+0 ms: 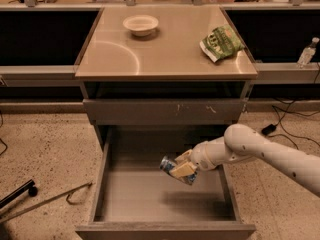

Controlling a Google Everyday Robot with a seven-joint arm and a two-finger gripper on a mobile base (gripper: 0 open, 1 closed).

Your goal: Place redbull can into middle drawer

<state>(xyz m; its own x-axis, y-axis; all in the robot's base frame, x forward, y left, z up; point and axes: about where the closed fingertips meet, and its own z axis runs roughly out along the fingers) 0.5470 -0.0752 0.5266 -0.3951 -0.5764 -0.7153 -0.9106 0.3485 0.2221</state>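
Observation:
My gripper is going to release the redbull can near the centre of the open middle drawer's bottom (165,188), a little toward the front of it. The can is still held well above that bottom now.
The redbull can (168,165), blue and silver, lies tilted in my gripper (181,168), which is shut on it. The gripper comes in from the right and holds the can over the open middle drawer (102,176), well above its flat floor, near the middle. The drawer is pulled far out, with long side walls and a plain front at the bottom of the view. Its floor shows nothing else on it.
A grey drawer front with white scratch marks (162,110) is closed above the open drawer. On the cabinet top sit a cream bowl (140,24) and a green and white snack bag (220,42). A water bottle (306,53) stands at the right. Cables lie on the floor.

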